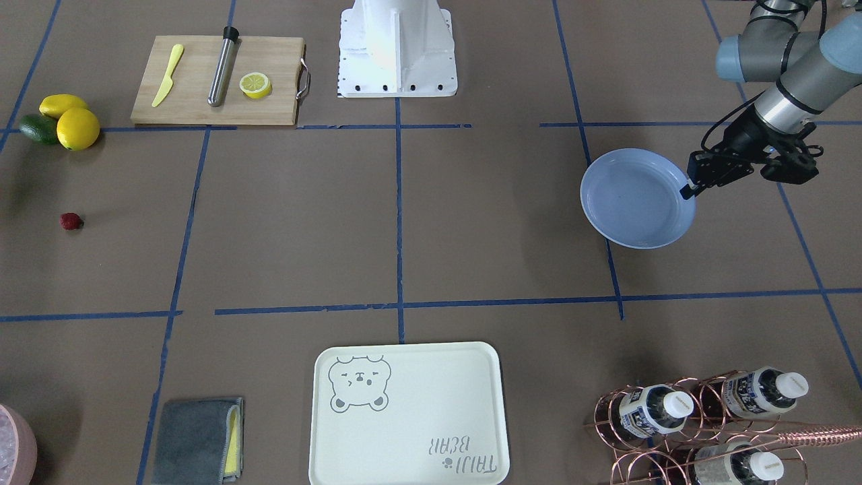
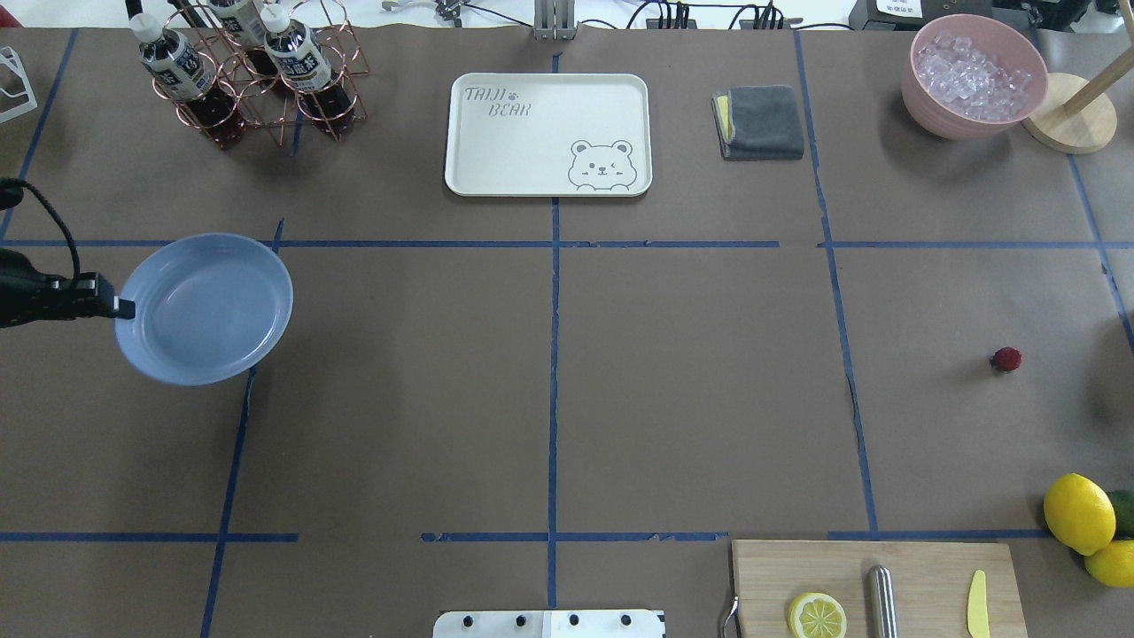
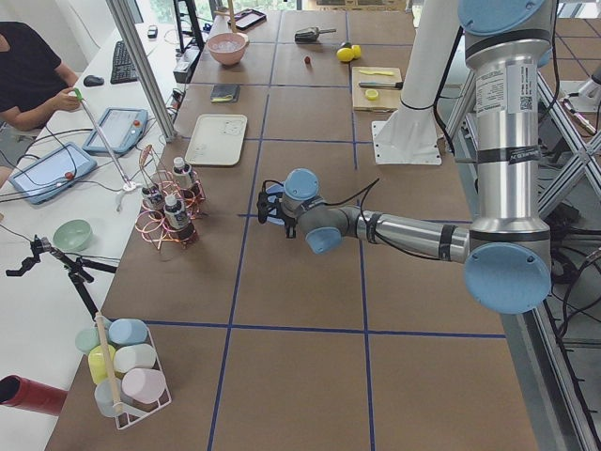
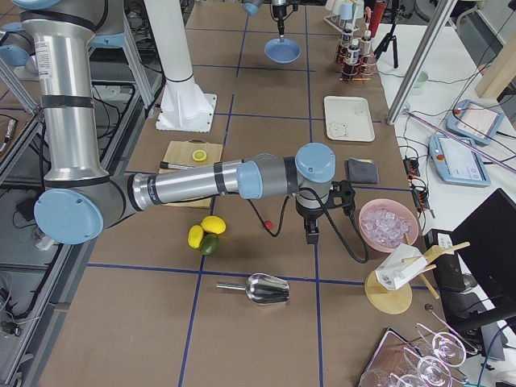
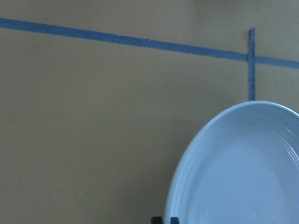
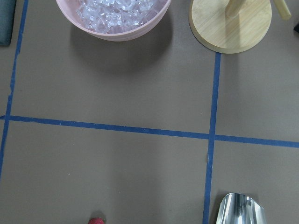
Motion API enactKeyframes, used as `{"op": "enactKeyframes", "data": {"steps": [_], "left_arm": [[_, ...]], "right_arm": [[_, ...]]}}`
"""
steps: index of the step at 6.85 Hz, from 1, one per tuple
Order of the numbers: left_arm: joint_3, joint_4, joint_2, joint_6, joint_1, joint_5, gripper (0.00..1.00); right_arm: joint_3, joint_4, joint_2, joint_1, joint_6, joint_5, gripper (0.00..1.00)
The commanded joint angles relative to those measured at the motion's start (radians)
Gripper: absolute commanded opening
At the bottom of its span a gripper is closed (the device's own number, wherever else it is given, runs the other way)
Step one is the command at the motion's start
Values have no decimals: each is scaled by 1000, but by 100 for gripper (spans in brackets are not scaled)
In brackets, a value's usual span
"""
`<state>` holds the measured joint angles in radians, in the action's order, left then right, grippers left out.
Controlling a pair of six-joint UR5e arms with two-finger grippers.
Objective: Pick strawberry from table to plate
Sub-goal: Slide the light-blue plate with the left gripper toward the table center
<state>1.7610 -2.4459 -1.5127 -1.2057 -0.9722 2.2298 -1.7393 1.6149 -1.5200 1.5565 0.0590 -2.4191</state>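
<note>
I should use my left gripper to set the pale-blue plate down on the blue tape line [image 1: 404, 211] that runs between the white base and the bear tray.
The strawberry [image 1: 71, 221] is a tiny dark-red berry lying alone on the brown table [image 1: 471, 222], near the robot's right end [image 2: 1005, 359]. It also peeks in at the bottom edge of the right wrist view [image 6: 97, 220]. The pale-blue plate [image 1: 636, 199] is at the opposite end [image 2: 204, 308]. My left gripper [image 1: 687, 191] is shut on the plate's rim, its fingertips [image 5: 161, 219] pinching the edge. My right gripper [image 4: 310, 235] hangs over the strawberry's area and appears only in the exterior right view; it is wide open.
A cutting board [image 1: 215, 81] holds a lemon half, a yellow knife and a steel cylinder. Lemons and an avocado [image 1: 60, 121] lie beside it. Farther off are a bear tray [image 2: 547, 133], a grey cloth [image 2: 762, 121], a bottle rack [image 2: 248, 71], an ice bowl [image 2: 974, 75] and a metal scoop [image 6: 240, 210].
</note>
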Motion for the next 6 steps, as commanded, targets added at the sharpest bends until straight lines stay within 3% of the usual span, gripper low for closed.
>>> {"op": "enactKeyframes", "data": {"steps": [1,2,4,5,6], "left_arm": [[-5,5,-185,-342,86,-40,0],[-2,27,-260,-465,187,-135,0],[14,345,-484,-575,355,-354,0],[-1,361,-515,-615,456,-458,0],[-17,363,-521,-632,504,-504,0]], "right_arm": [[-2,-1,1,-1,2,0,100],[-2,-1,1,-3,7,0,100],[-82,-1,1,-73,173,3,100],[-118,-1,0,-117,253,3,100],[-144,-3,-8,-159,318,11,100]]}}
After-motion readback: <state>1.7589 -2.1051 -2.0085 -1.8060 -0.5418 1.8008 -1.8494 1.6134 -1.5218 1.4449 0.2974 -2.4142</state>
